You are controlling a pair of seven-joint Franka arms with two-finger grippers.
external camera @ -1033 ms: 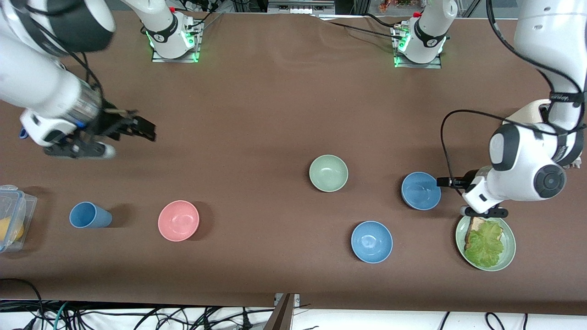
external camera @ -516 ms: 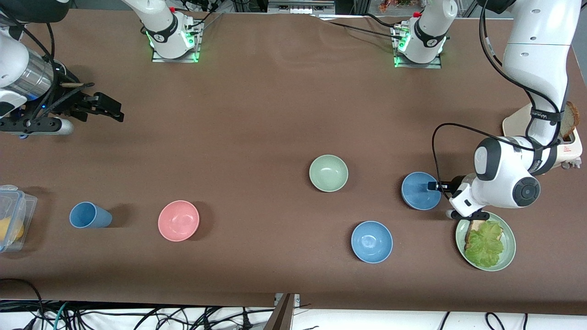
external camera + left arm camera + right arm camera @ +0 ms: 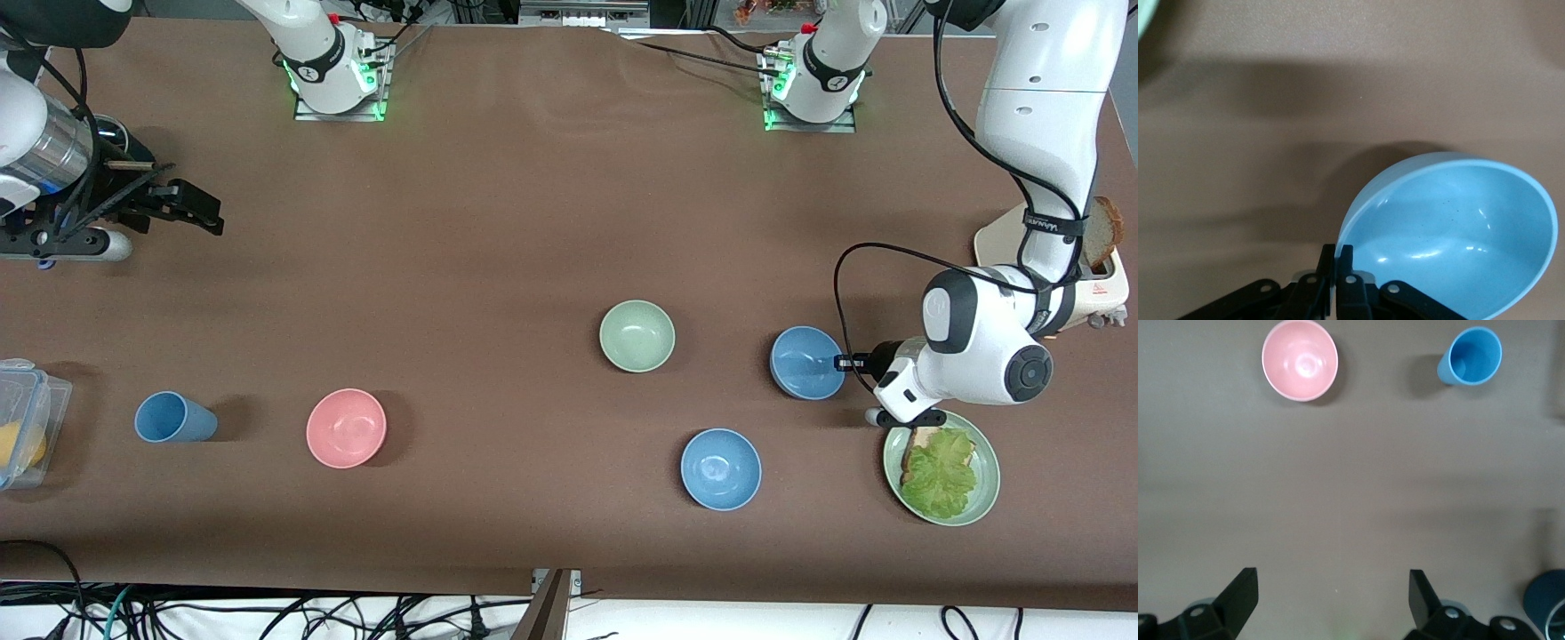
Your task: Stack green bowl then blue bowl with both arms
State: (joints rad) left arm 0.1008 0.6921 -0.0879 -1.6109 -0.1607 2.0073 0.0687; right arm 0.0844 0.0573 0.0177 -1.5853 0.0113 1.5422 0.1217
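Note:
Next, my left gripper lets go of the blue bowl inside the green bowl (image 3: 637,335) that sits upright in the middle of the table.
The green bowl (image 3: 637,335) sits upright mid-table. One blue bowl (image 3: 806,363) lies beside it toward the left arm's end. My left gripper (image 3: 840,362) is shut on that bowl's rim. The left wrist view shows the fingers (image 3: 1346,257) pinching the rim of the blue bowl (image 3: 1451,233), which casts a shadow on the table. A second blue bowl (image 3: 720,468) sits nearer the front camera. My right gripper (image 3: 200,209) is open and empty, up over the right arm's end of the table, and it also shows in the right wrist view (image 3: 1331,593).
A pink bowl (image 3: 346,428) and a blue cup (image 3: 173,417) stand toward the right arm's end, also seen in the right wrist view as the bowl (image 3: 1300,360) and cup (image 3: 1469,357). A clear box (image 3: 22,422) is at that table end. A green plate (image 3: 985,484) with bread and lettuce and a toaster (image 3: 1102,267) are near the left arm.
The right arm has drawn back toward its end of the table. The left gripper has moved onto the blue bowl's rim and the bowl has shifted slightly toward the green bowl.

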